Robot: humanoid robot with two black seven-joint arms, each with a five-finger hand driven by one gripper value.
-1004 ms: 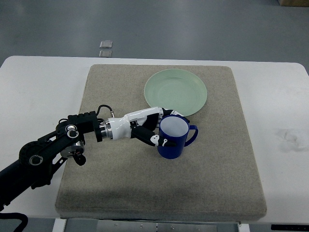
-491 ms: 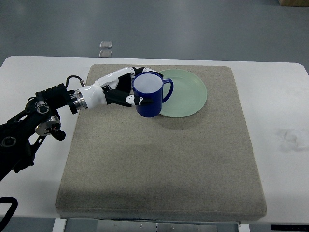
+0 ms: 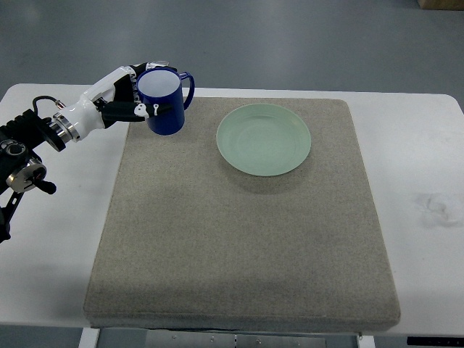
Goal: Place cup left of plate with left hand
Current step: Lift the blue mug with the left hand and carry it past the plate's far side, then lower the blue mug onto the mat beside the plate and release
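Observation:
Next, I release the blue cup with my left gripper on the grey mat's far corner (image 3: 156, 153), beside the pale green plate.
A blue cup (image 3: 164, 101) with a white inside is held upright in my left hand (image 3: 134, 100), handle pointing right. The hand's fingers wrap its left side and carry it in the air over the far left corner of the mat. A pale green plate (image 3: 264, 138) lies on the grey mat (image 3: 239, 239), to the right of the cup and apart from it. My left arm (image 3: 36, 138) comes in from the left edge. My right arm is out of view.
The mat lies on a white table (image 3: 428, 145). Two small grey squares (image 3: 157, 67) lie on the floor beyond the table's far edge. A faint, pale grey smudge (image 3: 433, 204) marks the table on the right.
My left hand has lifted the cup from the mat just in front of the plate and carried it up and to the left, past the plate, to the mat's far left corner.

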